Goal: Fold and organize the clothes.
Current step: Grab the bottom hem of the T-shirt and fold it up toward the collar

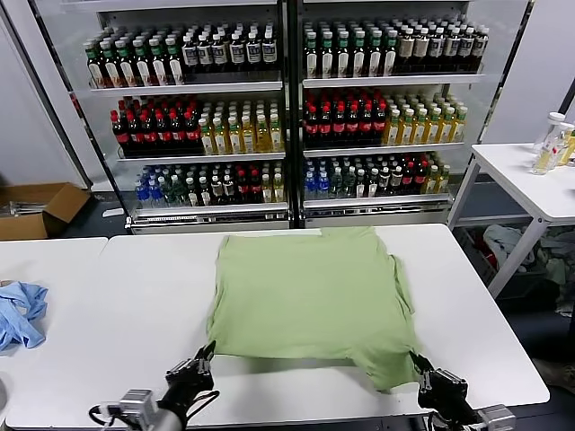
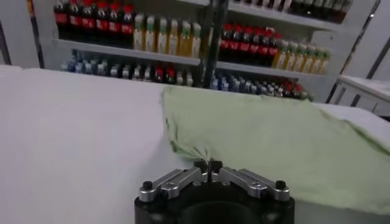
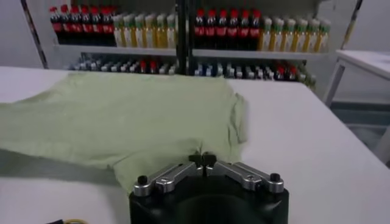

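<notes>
Next, my right gripper releases the shirt's near corner, now hanging slightly lower toward the table's front edge, on the light green shirt's side edge (image 1: 398,288) (image 3: 233,120), folded back toward the coolers.
The clothes are one light green shirt (image 1: 310,296) spread flat on the white table (image 1: 135,305), plain side up, no print showing. My left gripper (image 1: 209,348) is shut on its near left corner, and the cloth (image 2: 256,137) puckers where the fingertips pinch it. The left gripper (image 2: 208,165) shows its jaws pressed together on the hem. My right gripper (image 1: 416,359) is shut on the near right corner, which hangs slightly lower toward the table's front edge. In the right wrist view the right gripper (image 3: 202,159) pinches the green fabric (image 3: 116,119).
A light blue cloth (image 1: 20,312) lies at the table's left edge. Behind the table stand drink coolers (image 1: 287,108) full of bottles. A second white table (image 1: 530,180) with bottles is at the right, and a cardboard box (image 1: 40,208) sits on the floor at the left.
</notes>
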Action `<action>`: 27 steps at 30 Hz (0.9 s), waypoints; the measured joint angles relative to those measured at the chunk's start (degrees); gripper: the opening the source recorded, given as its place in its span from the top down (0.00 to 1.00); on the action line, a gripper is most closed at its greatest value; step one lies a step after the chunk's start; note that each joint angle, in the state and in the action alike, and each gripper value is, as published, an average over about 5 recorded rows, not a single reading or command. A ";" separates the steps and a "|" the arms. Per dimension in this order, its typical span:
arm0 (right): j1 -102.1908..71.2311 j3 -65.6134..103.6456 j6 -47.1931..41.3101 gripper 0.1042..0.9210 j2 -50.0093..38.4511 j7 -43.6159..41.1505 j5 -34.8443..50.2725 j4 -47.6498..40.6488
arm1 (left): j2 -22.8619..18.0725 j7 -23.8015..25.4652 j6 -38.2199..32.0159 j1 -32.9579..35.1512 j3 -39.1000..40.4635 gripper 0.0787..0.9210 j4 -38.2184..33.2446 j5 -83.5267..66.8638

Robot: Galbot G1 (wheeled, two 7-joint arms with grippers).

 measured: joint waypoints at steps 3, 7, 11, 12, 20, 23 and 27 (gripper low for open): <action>1.09 0.18 0.48 1.00 -0.58 0.25 0.48 0.01 | 0.83 0.08 -0.17 0.43 -1.48 1.00 -1.34 -1.48; 3.34 0.11 1.01 1.00 -1.46 0.48 1.07 -0.44 | 1.53 0.10 -0.88 0.39 -2.36 1.00 -1.91 -2.67; 6.58 -0.60 1.13 1.00 -2.40 0.50 1.23 -1.76 | 1.72 0.10 -1.83 -0.08 -2.47 1.00 -1.97 -3.29; 7.48 -0.90 1.13 1.00 -2.67 0.47 1.21 -2.24 | 1.84 0.09 -2.09 -0.27 -2.48 1.00 -1.89 -3.38; 16.08 -4.67 1.07 1.00 -4.80 0.31 0.93 -7.91 | 3.87 0.06 -4.13 -3.06 -1.52 1.00 1.30 -3.88; 19.87 -6.73 1.02 1.00 -5.17 0.22 0.74 -10.59 | 4.48 0.05 -4.79 -4.50 -0.83 1.00 3.37 -3.98; 24.99 -9.92 0.99 1.00 -5.34 0.05 0.20 -14.43 | 5.19 -0.01 -5.48 -7.03 0.35 1.00 6.48 -3.98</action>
